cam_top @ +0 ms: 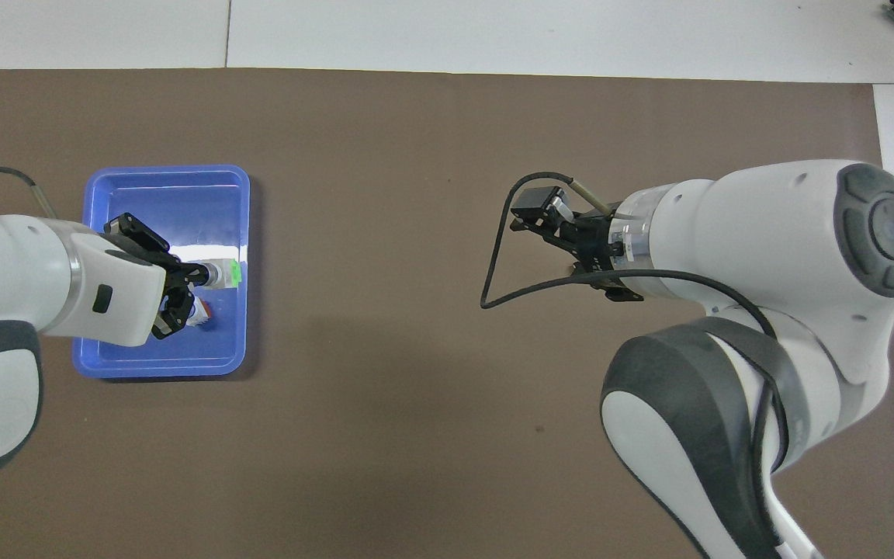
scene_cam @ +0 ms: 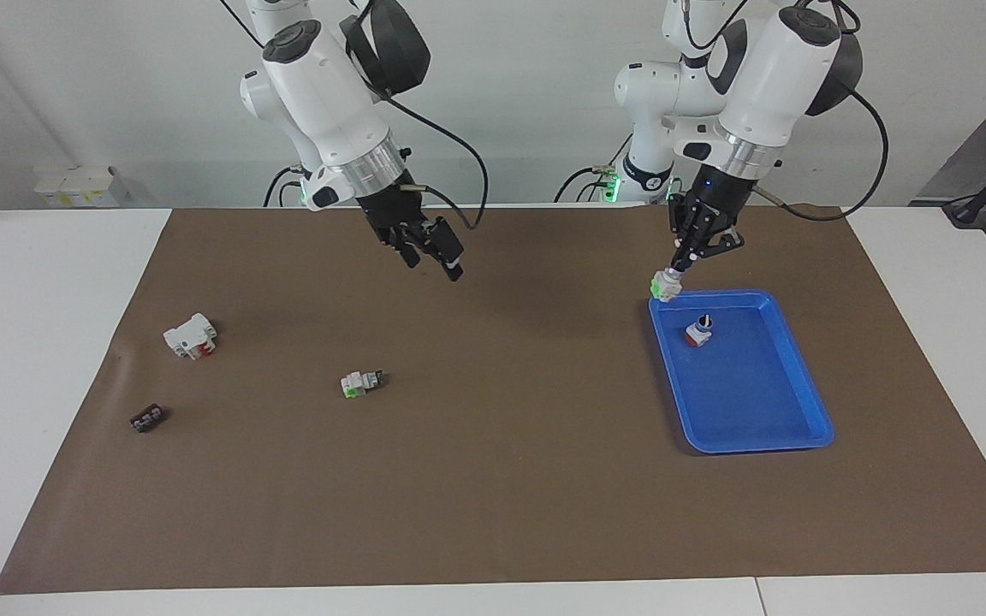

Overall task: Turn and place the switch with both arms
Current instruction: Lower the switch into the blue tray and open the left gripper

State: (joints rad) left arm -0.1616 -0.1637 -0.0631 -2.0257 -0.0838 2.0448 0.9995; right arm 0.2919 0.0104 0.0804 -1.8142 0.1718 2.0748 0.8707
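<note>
The robot's left gripper should release the white switch on the bottom of the blue tray, next to the red-based knob switch (cam_top: pixel 194 274). The white switch is now high above the tray, near the middle of one side.
My left gripper (scene_cam: pixel 679 267) is shut on a white switch with a green end (scene_cam: pixel 664 287) and holds it high in the air near the middle of the blue tray's side that faces the right arm. In the overhead view the left gripper (cam_top: pixel 205 273) and the switch (cam_top: pixel 226 273) show over the tray (cam_top: pixel 168 175). A second, near-identical switch (scene_cam: pixel 362 382) lies on the brown mat toward the right arm's end. My right gripper (scene_cam: pixel 435 257) hangs open and empty high above the mat, roughly over that second switch. It also shows in the overhead view (cam_top: pixel 532 213).
A small knob switch with a red base (scene_cam: pixel 698 331) stands in the tray. It also shows in the overhead view (cam_top: pixel 200 313). A larger white block with a red part (scene_cam: pixel 191 335) and a small black piece (scene_cam: pixel 147 418) lie toward the right arm's end.
</note>
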